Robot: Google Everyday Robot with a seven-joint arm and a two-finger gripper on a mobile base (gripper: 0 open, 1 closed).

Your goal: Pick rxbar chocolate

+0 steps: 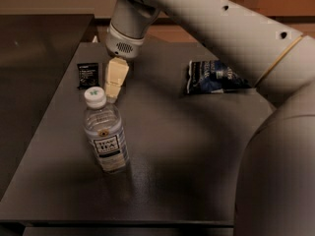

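Observation:
The rxbar chocolate (pixel 89 76) is the black wrapper beyond the bottle. My gripper goes to its middle next and closes there.
The rxbar chocolate (pixel 88 75) is a small flat black wrapper with white lettering, lying at the far left of the dark table (pixel 187 146). My gripper (pixel 113 95) hangs from the big grey arm just right of the bar, its cream fingers pointing down above the table, close to the bottle's cap. It holds nothing that I can see.
A clear bottle with a white cap (pixel 104 132) stands in front of the bar and the gripper. A dark blue-and-white chip bag (pixel 214 76) lies at the far right. A second dark surface (pixel 34 58) adjoins on the left.

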